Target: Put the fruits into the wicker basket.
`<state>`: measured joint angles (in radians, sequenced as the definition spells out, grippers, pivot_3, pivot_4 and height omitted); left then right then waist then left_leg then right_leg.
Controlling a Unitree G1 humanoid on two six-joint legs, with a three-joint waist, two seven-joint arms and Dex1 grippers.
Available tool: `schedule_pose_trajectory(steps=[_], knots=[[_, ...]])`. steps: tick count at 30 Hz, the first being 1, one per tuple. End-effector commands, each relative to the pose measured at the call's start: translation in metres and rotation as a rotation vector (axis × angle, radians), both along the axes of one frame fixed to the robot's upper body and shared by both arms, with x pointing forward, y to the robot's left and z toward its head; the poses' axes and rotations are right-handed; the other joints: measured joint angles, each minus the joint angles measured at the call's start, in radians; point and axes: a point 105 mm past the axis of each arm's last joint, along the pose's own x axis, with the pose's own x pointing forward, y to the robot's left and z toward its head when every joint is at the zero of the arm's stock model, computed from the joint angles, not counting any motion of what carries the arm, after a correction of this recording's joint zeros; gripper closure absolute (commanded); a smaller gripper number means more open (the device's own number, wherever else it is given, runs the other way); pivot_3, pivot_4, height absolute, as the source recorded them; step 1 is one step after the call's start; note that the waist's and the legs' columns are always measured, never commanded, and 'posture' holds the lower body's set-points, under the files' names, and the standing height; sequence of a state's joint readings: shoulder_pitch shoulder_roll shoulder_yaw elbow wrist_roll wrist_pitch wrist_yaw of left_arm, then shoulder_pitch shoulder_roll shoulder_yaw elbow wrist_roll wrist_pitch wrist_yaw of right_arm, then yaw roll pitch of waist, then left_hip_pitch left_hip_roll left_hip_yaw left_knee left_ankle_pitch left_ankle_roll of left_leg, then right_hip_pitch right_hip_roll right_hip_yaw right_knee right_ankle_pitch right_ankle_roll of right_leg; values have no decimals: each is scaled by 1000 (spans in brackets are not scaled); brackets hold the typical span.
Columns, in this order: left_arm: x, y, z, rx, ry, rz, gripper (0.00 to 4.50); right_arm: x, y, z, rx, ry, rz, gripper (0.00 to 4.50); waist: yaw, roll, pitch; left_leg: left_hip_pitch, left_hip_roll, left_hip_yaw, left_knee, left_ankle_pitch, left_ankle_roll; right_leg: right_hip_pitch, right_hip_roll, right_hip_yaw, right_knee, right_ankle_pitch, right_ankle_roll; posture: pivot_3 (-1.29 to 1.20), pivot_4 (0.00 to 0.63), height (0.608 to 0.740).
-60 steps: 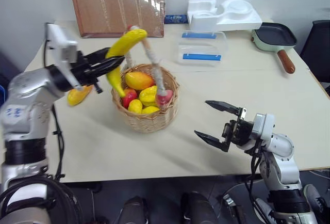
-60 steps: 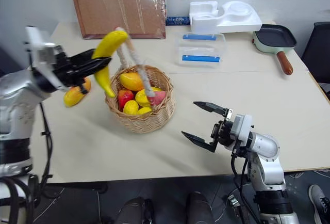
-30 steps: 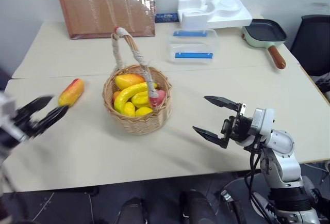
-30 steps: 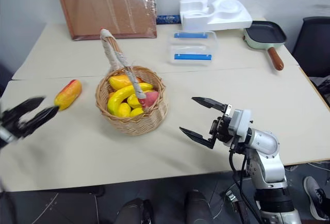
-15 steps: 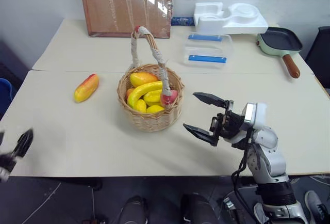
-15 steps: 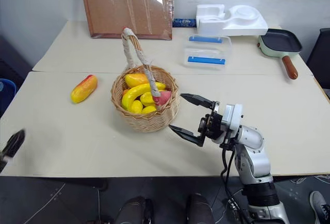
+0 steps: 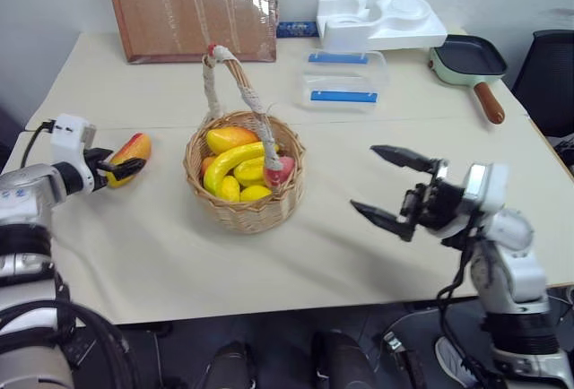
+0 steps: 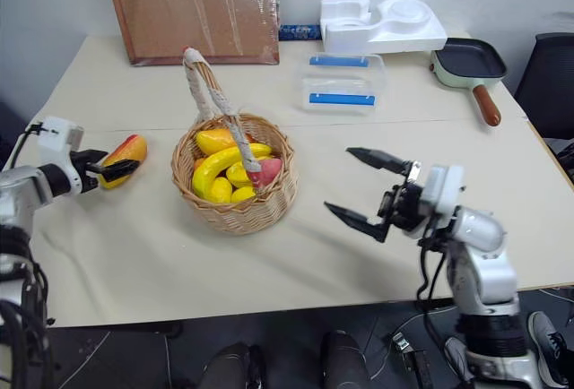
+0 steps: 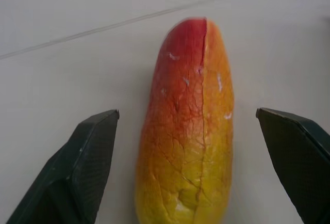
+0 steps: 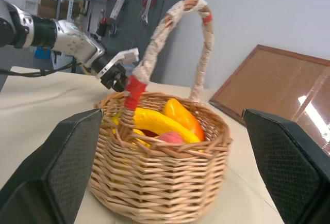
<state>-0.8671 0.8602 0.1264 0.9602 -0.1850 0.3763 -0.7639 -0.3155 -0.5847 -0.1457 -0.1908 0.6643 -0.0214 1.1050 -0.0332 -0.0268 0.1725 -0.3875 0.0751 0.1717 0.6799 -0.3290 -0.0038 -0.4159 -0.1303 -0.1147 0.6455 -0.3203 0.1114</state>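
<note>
My right gripper will grab the red-wrapped lower end (image 7: 274,170) (image 10: 135,92) of the wicker basket's handle, just above the basket's rim near the pink fruit.
The yellow mango (image 9: 188,131) with its red-orange blush lies on the table left of the wicker basket (image 7: 242,214). My left gripper (image 8: 115,160) is open, with one black finger on each side of the mango and a gap to it on both sides. The curved yellow banana (image 7: 235,158) rests inside the basket among several other fruits. The basket's tall cloth-wrapped handle (image 7: 235,80) arches over them. My right gripper (image 7: 365,177) hovers open and empty to the right of the basket, pointing toward it.
A brown board (image 7: 188,8) leans against the wall at the back. A clear plastic box (image 7: 345,80), a white foam tray (image 7: 381,21) and a green frying pan (image 7: 466,57) sit at the back right. A black chair (image 7: 552,75) stands by the table's right side.
My left arm came up from beyond the table's front left edge and reached forward, so its open fingers now flank the mango. The banana stays in the basket. The camera view has shifted.
</note>
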Motion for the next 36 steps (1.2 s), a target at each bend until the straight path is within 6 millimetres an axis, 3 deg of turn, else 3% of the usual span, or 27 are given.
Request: schedule_pose_trajectory(steps=[1, 6, 10, 12, 13, 16, 18, 22, 24, 27, 32, 33, 36], knots=[[5, 1, 1, 34, 30, -8, 21, -4, -7, 25, 2, -12, 19, 0, 4, 0, 0, 0, 0, 0, 1, 0, 0, 0, 0, 0, 0, 0, 0, 0, 150, 740], [7, -2, -7, 21, 55, -18, 627, -7, -4, 34, -59, 51, 69, 0, 6, -1, 0, 0, 1, 0, 3, 0, 0, 1, 0, 1, 1, 0, 0, 0, 150, 740], [5, -2, -4, 2, 8, -42, 1920, -7, 1, 40, -75, 61, 79, 0, 6, 0, 0, 0, 1, 0, 3, 0, 0, 1, -1, 1, 2, 0, 0, 0, 150, 740], [3, -4, 5, -8, -50, -93, 2440, -7, 4, 42, -71, 66, 79, 0, 7, -1, 0, 0, 1, 0, 3, 0, 0, 1, -1, 0, 2, 0, 0, 0, 150, 740], [1, -9, 19, -18, -126, -166, 2523, -7, 5, 43, -65, 73, 81, 0, 7, -1, 0, 0, 1, 0, 3, 0, 0, 1, -1, 1, 2, 0, 0, 0, 150, 740], [-10, -20, 50, -30, -278, -333, 2525, -8, 9, 47, -44, 90, 91, 0, 6, -1, 0, 0, 1, 0, 3, 0, 0, 0, -1, 0, 2, 0, 0, 0, 150, 740], [-27, -35, 80, -52, -340, -504, 2525, -11, 12, 54, -4, 93, 108, 0, 4, -1, 1, -1, 1, 0, 3, 0, 0, 0, -1, 0, 2, 0, 0, 0, 150, 740], [-50, -67, 100, -25, -335, -719, 2525, -10, 16, 53, -14, 104, 109, 0, 6, -1, 1, -1, 1, 0, 4, 0, 0, 0, -1, 1, 3, 0, 0, 0, 150, 740], [-55, -88, 103, -16, -287, -781, 2525, -8, 19, 52, -18, 110, 115, 0, 7, -1, 1, 0, 1, 0, 4, 0, 0, 0, -1, 1, 3, 0, 0, 0, 150, 740], [-63, -123, 91, 27, -148, -889, 2525, -7, 25, 51, -22, 113, 129, 0, 14, -1, 1, 0, 1, 0, 5, 0, 0, 1, -1, 2, 3, 0, 0, 0, 150, 740], [-56, -164, 92, 17, -127, -911, 2525, -7, 31, 49, -21, 112, 139, 0, 22, -1, 1, 0, 1, 0, 5, 0, 0, 1, 0, 2, 3, 0, 0, 0, 150, 740], [-54, -167, 91, 15, -121, -907, 1966, -7, 31, 48, -24, 116, 135, 0, 23, -1, 1, 0, 1, 0, 5, 0, 0, 1, 0, 2, 3, 0, 0, 0, 150, 740], [-52, -165, 91, 9, -145, -885, 1243, -4, 31, 39, -54, 159, 101, 0, 18, -1, 1, 0, 1, 0, 5, 0, 0, 0, 0, 3, 3, 0, 0, 0, 150, 740]])
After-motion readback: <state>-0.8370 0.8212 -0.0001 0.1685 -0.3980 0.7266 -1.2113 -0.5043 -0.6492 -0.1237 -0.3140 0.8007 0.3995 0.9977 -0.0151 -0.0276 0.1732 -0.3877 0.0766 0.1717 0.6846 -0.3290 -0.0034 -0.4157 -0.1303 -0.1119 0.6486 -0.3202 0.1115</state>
